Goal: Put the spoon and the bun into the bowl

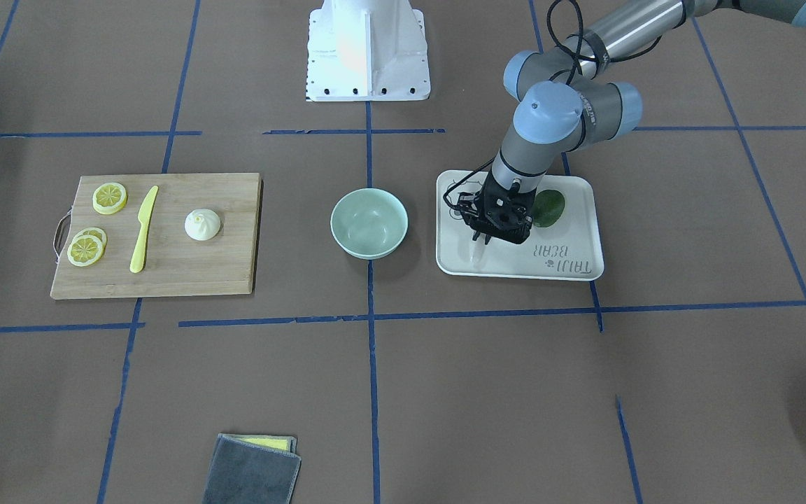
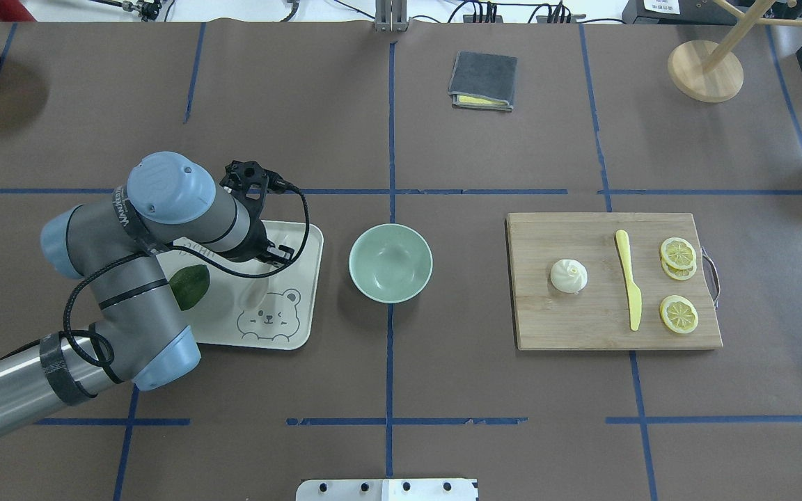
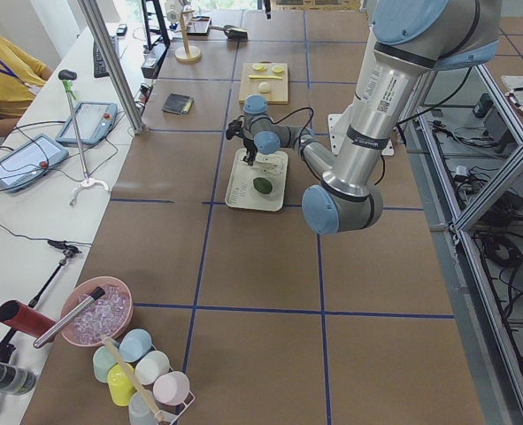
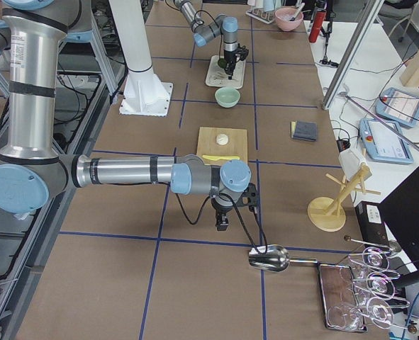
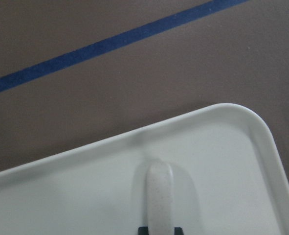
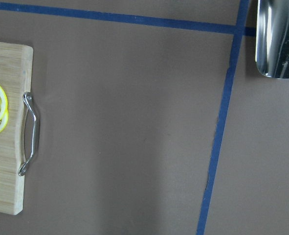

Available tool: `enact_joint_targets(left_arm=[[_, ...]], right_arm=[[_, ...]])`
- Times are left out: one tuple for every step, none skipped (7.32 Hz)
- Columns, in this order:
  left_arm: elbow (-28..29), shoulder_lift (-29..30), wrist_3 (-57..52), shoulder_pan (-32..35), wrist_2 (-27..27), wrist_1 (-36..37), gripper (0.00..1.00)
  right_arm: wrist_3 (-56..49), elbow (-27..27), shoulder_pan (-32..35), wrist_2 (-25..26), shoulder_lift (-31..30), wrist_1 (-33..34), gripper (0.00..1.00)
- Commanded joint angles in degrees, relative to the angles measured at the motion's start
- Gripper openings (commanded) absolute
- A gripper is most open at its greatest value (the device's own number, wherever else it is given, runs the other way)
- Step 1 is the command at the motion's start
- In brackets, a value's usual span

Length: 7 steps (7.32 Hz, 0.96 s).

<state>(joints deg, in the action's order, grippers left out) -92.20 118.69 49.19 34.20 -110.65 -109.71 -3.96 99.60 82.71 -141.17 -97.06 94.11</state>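
Observation:
My left gripper is holding the off-white spoon and will let go of it in the mint-green bowl (image 1: pixel 364 241), leaning over the rim that faces the grey cloth.
The off-white spoon (image 1: pixel 476 257) lies on the white bear-printed tray (image 1: pixel 571 269), handle end toward the tray's front edge. My left gripper (image 1: pixel 478 240) stands straight down over it. In the left wrist view the spoon (image 5: pixel 160 196) runs up from between my two black fingertips (image 5: pixel 143 229), which sit tight against its sides. The mint-green bowl (image 1: pixel 369 222) is empty, just beside the tray. The white pleated bun (image 1: pixel 202 225) sits on the wooden cutting board (image 1: pixel 179 273). My right gripper (image 4: pixel 223 225) hovers over bare table beyond the board; I cannot tell whether it is open.
A dark green avocado (image 1: pixel 550 208) lies on the tray behind my left gripper. A yellow plastic knife (image 1: pixel 143 229) and lemon slices (image 1: pixel 109 197) share the board. A folded grey cloth (image 1: pixel 252 469) and a metal scoop (image 6: pixel 278 39) lie farther off.

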Motion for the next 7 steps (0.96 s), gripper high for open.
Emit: enact_joint_targets(left_arm=[[0.3, 7.1, 3.2, -0.1, 3.4, 1.8, 0.00], [0.5, 10.1, 3.8, -0.2, 3.9, 1.6, 0.00], [2.0, 14.1, 3.8, -1.4, 7.6, 1.2, 0.00], [3.3, 16.5, 3.9, -3.9, 10.3, 0.9, 0.00], [3.8, 17.0, 3.7, -4.5, 10.4, 0.6, 0.00], [7.3, 17.9, 3.4, -5.3, 12.4, -4.6, 0.00], [9.0, 17.8, 3.4, -5.7, 13.3, -7.2, 0.00]], right_arm=[[0.0, 0.2, 0.0, -1.1, 0.1, -0.1, 1.00], [0.1, 0.6, 0.0, -1.4, 0.1, -0.1, 1.00], [0.1, 0.7, 0.0, -2.3, 0.2, -0.1, 1.00], [0.1, 0.7, 0.0, -2.9, 0.2, -0.1, 1.00], [0.2, 0.4, -0.1, -3.0, 0.2, -2.2, 1.00], [0.3, 0.1, 0.0, -3.1, -0.3, -4.7, 1.00], [0.4, 0.1, -0.1, -3.2, -0.3, -4.8, 1.00]])
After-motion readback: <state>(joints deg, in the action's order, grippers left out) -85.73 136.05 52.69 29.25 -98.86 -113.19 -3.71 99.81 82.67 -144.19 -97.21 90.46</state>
